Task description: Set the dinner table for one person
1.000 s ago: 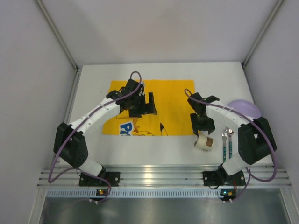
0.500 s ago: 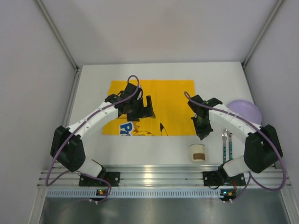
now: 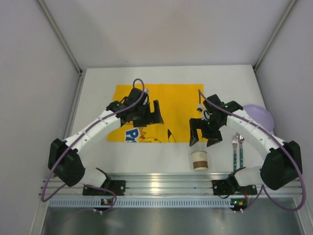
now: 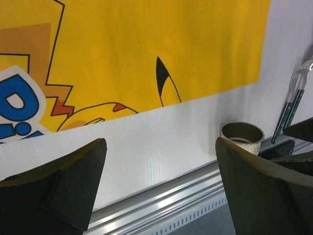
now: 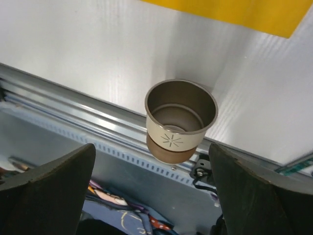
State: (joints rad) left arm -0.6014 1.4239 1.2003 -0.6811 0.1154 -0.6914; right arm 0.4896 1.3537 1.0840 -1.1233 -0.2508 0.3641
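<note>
Next, my right gripper should go to the cream and brown cup's rim (image 3: 192,153) (image 5: 147,106) and close there, pinching the edge between its fingers.
The white dinner table (image 3: 98,149) carries a yellow printed mat (image 3: 178,100). A cream and brown cup (image 3: 199,160) lies on its side on the table near its front edge, just off the mat's front right corner. My right gripper (image 3: 204,134) is open and empty just behind and above the cup, and in the right wrist view (image 5: 152,161) the cup (image 5: 180,120) shows between its fingers. My left gripper (image 3: 149,113) is open and empty over the mat; it also shows in the left wrist view (image 4: 160,161), with the cup (image 4: 242,137) at the right.
A fork (image 3: 234,149) and a spoon (image 3: 241,149) with teal handles lie side by side right of the cup. A purple plate (image 3: 261,113) sits at the right edge, partly behind my right arm. The metal rail (image 3: 156,183) runs along the front edge.
The cup lay on its side at my right gripper one second ago; it still lies on its side, now turned with its mouth to the back, and sits a little further left. My right gripper has opened wide. The left gripper barely moved.
</note>
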